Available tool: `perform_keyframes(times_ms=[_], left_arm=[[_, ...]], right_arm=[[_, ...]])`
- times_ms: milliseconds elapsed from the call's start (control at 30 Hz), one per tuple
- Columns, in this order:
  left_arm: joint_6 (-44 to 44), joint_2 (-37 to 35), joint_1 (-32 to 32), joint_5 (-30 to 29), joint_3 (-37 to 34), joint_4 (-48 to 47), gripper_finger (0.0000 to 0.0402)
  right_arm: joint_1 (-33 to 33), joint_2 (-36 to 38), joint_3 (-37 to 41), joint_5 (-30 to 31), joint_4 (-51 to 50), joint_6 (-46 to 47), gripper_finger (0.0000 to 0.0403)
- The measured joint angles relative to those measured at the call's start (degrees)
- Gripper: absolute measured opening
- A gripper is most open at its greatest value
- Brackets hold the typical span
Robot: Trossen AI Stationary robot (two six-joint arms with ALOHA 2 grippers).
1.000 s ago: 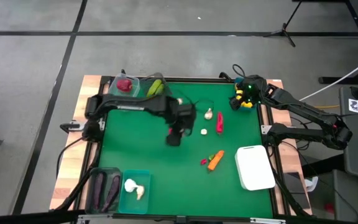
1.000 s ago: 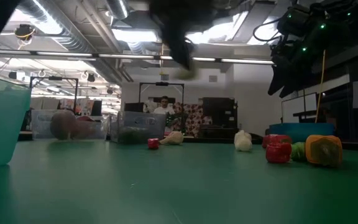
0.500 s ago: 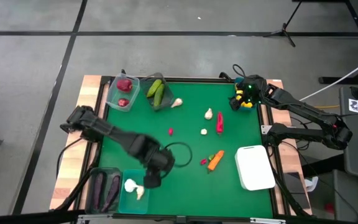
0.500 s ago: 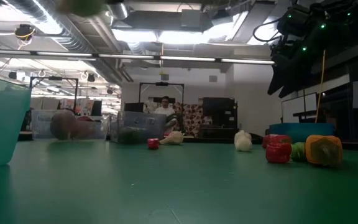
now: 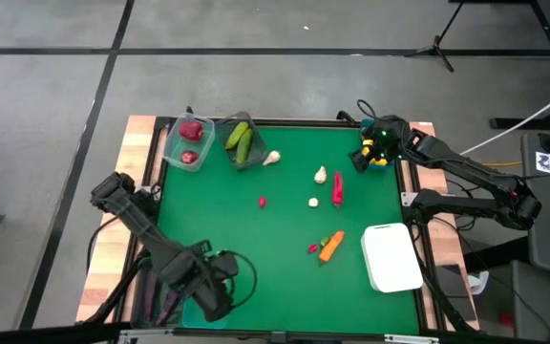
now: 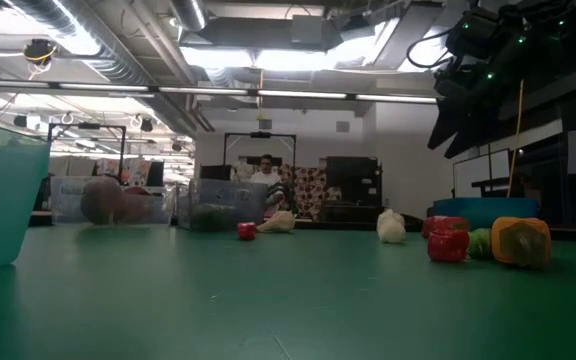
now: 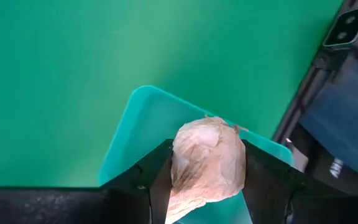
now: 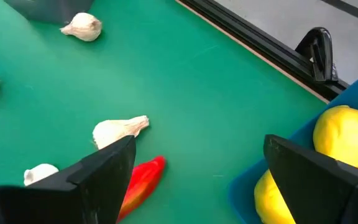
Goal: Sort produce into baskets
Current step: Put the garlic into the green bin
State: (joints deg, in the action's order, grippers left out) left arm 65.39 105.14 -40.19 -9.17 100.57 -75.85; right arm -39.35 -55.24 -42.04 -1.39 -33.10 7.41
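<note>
My left gripper has the garlic bulb. It will release the bulb inside the teal tub (image 5: pixel 215 275) (image 7: pixel 194 190), toward that tub's far end.
My left gripper (image 5: pixel 212 302) is at the table's near left, above the teal tub (image 7: pixel 135 127), and is shut on a white garlic bulb (image 7: pixel 207 158). The arm covers most of the tub (image 5: pixel 191 311) in the high view. My right gripper (image 8: pixel 197 186) is open and empty at the far right, over the blue tub of yellow lemons (image 8: pixel 347 134). It also shows in the high view (image 5: pixel 374 148). On the green mat lie three garlic bulbs (image 5: pixel 271 159) (image 5: pixel 320 175) (image 5: pixel 313 202), a red pepper (image 5: pixel 337 188), two small red fruits (image 5: pixel 262 202) and an orange carrot (image 5: pixel 330 247). My left gripper pinches the garlic bulb between its two fingers, one on each of the bulb's sides (image 7: pixel 180 163). The fingers come from above, pointing down. The bulb is lifted clear, above the inside of the teal tub.
A clear tub with red fruits (image 5: pixel 189 141) and a smoky grey tub with cucumbers (image 5: pixel 242 141) stand at the far left. A white tray (image 5: pixel 391 256) lies at the near right. A tub with eggplants (image 5: pixel 154 287) stands beside the teal one. A person (image 6: pixel 265 172) shows far behind the table.
My left gripper has gone from the middle of the table toward the near left corner, carrying the garlic bulb clear of the mat, and now stands over the teal tub. It has left the low view.
</note>
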Motion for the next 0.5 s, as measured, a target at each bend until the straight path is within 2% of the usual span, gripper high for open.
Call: perform_keyframes(times_ms=[133, 300, 500], left_arm=[[3.26, 0.00, -2.44, -4.44, -0.79, -0.71, 0.0157], [5.24, 0.02, -3.06, -4.49, -5.88, -0.09, 0.0157], [3.64, 0.09, -2.11, 0.88, -13.49, 8.14, 0.0157]], right_arm=[[0.00, 0.00, 0.00, -0.20, 0.00, 0.01, 0.0351], [0.00, 0.00, 0.00, -0.20, 0.00, 0.01, 0.0351], [0.00, 0.01, 0.00, -0.20, 0.00, 0.01, 0.0351]])
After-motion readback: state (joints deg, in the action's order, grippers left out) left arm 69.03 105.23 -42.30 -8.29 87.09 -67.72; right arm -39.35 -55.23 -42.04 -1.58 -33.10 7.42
